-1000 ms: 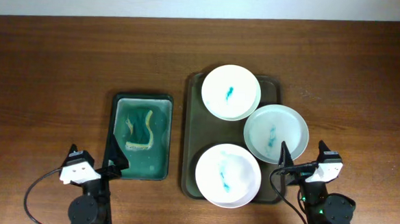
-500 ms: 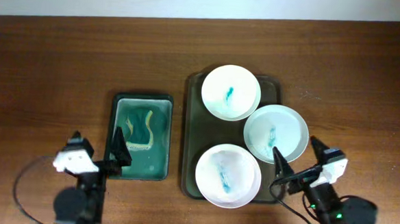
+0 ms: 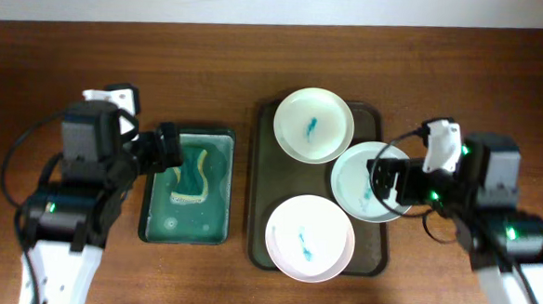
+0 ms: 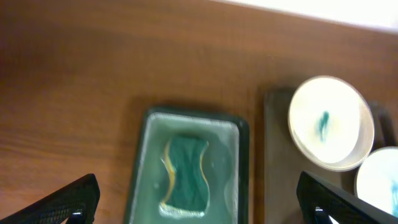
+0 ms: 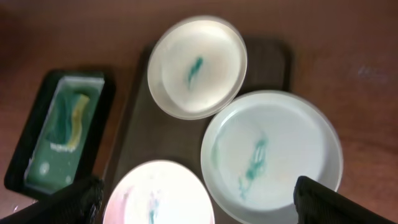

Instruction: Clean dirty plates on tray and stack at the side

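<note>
The near plate is next for my right gripper, which should go to it and close on its rim (image 3: 351,227) (image 5: 211,208) next to the plate that overhangs the tray.
Three white plates with blue-green smears lie on the dark olive-brown tray (image 3: 262,175): a far plate (image 3: 313,124), a right plate (image 3: 358,189) overhanging the tray's right rim, and a near plate (image 3: 310,238). My left gripper (image 3: 165,146) is open and empty, above the left edge of the small green tray. My right gripper (image 3: 387,181) is open and empty, above the right plate. The right wrist view shows the far plate (image 5: 198,65), the right plate (image 5: 270,152) and the near plate (image 5: 158,196) below the open gripper (image 5: 200,208).
A small green tray (image 3: 186,187) with a green and yellow sponge (image 3: 189,173) sits left of the big tray; in the left wrist view the sponge (image 4: 185,174) lies below my open left gripper (image 4: 199,211). Bare wooden table (image 3: 461,87) surrounds both trays.
Both arms have risen from the table's near edge and moved forward. The left gripper now hangs over the green tray, the right over the right plate. The plates have not moved.
</note>
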`<state>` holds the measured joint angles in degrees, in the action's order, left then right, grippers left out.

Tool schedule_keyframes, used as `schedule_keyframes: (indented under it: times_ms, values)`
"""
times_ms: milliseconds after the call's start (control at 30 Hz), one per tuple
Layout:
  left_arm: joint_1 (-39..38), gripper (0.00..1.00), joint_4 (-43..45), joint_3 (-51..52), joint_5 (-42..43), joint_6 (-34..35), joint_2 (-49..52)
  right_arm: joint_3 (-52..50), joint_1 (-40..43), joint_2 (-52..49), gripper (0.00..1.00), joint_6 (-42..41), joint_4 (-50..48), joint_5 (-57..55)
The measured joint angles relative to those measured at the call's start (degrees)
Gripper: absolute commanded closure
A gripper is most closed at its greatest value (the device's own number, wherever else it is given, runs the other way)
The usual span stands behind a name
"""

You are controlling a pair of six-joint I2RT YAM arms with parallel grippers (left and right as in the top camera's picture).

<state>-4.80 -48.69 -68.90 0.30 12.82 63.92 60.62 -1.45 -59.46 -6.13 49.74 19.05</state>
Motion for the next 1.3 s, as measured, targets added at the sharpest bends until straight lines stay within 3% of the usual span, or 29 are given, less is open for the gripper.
schedule_keyframes:
  times_ms: [67, 133, 200, 300, 500, 533, 600, 633, 800, 967, 1033, 1167, 1300]
  values:
    - [0.0, 0.00, -0.7, 0.0, 1.3, 0.0, 3.3, 0.3, 0.0, -4.2, 0.02, 0.0, 1.5, 1.2]
    - [-0.1, 0.11, -2.6, -0.2, 2.1, 0.0, 6.6, 0.3, 0.0, -7.6, 0.01, -0.1, 3.5, 3.0]
    - [-0.1, 0.22, -4.8, -0.3, 2.7, 0.0, 10.3, 0.3, 0.0, -10.0, 0.06, -0.1, 4.8, 4.3]
    - [-0.1, 0.27, -7.4, -0.5, 3.0, -0.1, 18.0, 0.3, 0.0, -10.8, 0.12, -0.1, 6.3, 5.1]
    - [-0.3, 0.50, -0.7, -0.5, 2.9, 0.1, 37.2, 0.3, 0.0, -10.8, 0.13, 0.0, 8.7, 5.8]
    - [-0.6, 0.61, -0.1, -0.5, 3.0, 0.2, 38.7, 0.3, 0.0, -10.8, 0.13, -0.1, 8.7, 5.8]
    - [-2.0, 0.95, 2.5, -0.5, 2.9, 0.2, 43.7, 0.3, 0.0, -10.9, 0.13, -0.1, 8.8, 5.9]
    - [-2.5, 1.00, 3.1, -0.5, 2.7, 0.2, 45.2, 0.3, 0.0, -10.9, 0.13, -0.1, 8.8, 5.9]
    - [-3.1, 1.00, 3.0, -1.2, 2.1, 0.2, 46.2, 0.3, 0.0, -10.9, 0.15, -0.1, 8.8, 5.9]
    - [-3.3, 0.67, -7.6, -6.7, 2.3, 0.2, 47.4, 0.3, 0.0, -10.9, 0.31, -0.1, 9.1, 5.9]
    - [-3.5, 0.59, -10.4, -9.9, 2.3, 0.4, 47.5, 0.3, 0.0, -10.9, 0.33, -0.1, 11.5, 5.8]
    - [-3.5, 0.59, -10.9, -11.7, 2.4, 0.2, 47.5, 0.2, 0.0, -11.6, 0.37, -2.8, 17.6, 3.7]
    - [-3.5, 0.62, -8.9, -11.1, 2.4, 0.2, 47.5, -4.4, 0.0, -13.7, 0.41, -4.3, 17.4, 2.9]
